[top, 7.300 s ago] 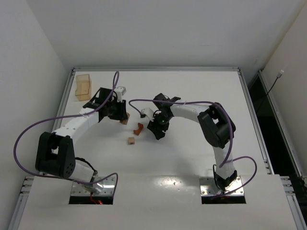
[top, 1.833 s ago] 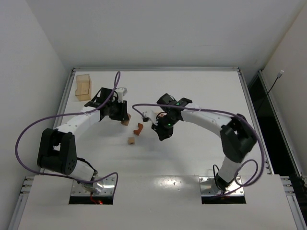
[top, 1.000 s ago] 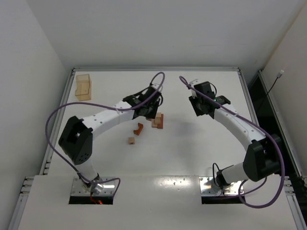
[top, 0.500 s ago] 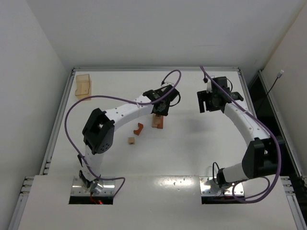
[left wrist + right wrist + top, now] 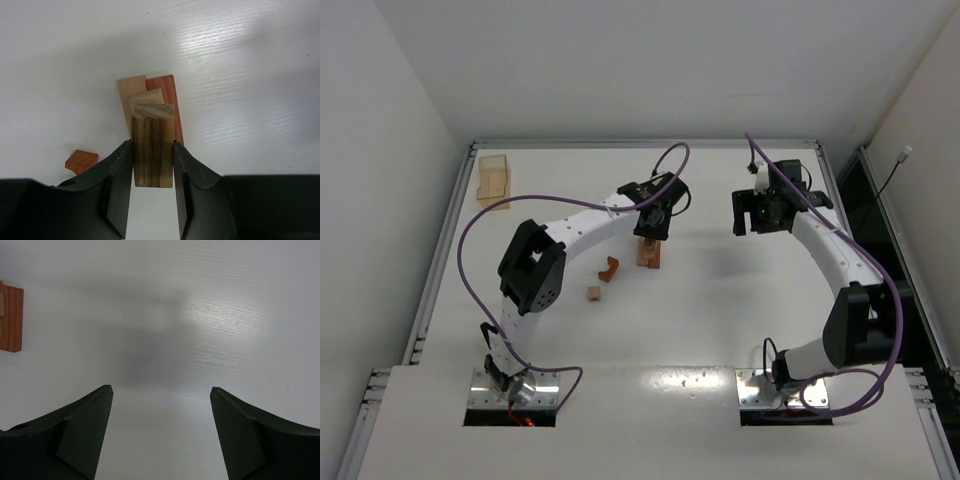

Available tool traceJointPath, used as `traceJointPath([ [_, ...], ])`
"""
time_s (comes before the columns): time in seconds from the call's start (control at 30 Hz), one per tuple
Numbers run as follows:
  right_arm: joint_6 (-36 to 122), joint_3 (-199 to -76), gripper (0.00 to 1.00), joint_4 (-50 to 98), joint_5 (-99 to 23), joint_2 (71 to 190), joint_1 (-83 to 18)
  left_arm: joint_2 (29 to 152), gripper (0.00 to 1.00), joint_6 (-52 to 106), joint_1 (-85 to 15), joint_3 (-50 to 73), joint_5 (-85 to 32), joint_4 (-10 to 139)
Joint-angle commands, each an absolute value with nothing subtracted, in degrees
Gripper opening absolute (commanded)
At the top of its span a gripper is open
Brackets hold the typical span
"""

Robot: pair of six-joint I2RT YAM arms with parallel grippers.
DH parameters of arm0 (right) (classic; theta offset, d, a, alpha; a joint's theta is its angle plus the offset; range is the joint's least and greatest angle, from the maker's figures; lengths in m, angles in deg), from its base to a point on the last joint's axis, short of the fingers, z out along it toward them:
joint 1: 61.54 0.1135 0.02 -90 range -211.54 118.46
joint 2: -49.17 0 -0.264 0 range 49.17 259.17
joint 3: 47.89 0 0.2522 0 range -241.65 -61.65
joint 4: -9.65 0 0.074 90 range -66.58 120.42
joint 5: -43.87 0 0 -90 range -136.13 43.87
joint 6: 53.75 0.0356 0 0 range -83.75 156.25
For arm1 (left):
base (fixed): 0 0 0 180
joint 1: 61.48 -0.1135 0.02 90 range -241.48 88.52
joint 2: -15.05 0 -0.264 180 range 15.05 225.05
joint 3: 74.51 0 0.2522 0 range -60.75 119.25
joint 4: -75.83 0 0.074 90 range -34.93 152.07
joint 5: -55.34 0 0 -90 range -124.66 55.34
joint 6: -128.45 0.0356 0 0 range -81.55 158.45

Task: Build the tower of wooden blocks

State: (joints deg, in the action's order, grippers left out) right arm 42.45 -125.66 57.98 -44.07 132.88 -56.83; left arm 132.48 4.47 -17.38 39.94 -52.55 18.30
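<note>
My left gripper should release the dark-streaked wooden block on top of the tan block crowning the stack (image 5: pixel 649 251) (image 5: pixel 149 107).
The wood block tower (image 5: pixel 648 252) is a low stack of tan and reddish-brown bars at the table's middle. In the left wrist view a tan bar (image 5: pixel 131 92) and a reddish bar (image 5: pixel 166 92) lie side by side with a tan block (image 5: pixel 147 96) on top. My left gripper (image 5: pixel 151 146) is shut on a dark-streaked wooden block (image 5: pixel 152 150), held upright right over the stack. In the top view the left gripper (image 5: pixel 653 220) covers the stack's far end. My right gripper (image 5: pixel 161 388) is open and empty, off to the right (image 5: pixel 760 212). A reddish bar's end (image 5: pixel 10 317) shows at its left edge.
A curved reddish-brown block (image 5: pixel 609 268) and a small tan cube (image 5: pixel 593 293) lie loose left of the stack. The reddish one also shows in the left wrist view (image 5: pixel 81 160). A translucent tan box (image 5: pixel 493 180) stands at the far left corner.
The left arm carried its block from the left to above the stack. The right arm left the middle and drew back to the far right. In the last half second almost nothing moved.
</note>
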Motion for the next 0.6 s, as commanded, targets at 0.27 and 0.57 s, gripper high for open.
traceJointPath([
  [0.27,41.9,-127.8,0.86,57.4,-38.1,134.6,-58.4,134.4,0.00,3.1,-19.4,42.1,-49.2,18.4],
  [0.57,41.9,-128.4,0.94,58.0,-37.0,135.2,-59.4,134.9,0.00,3.1,-19.9,41.6,-48.1,18.4],
])
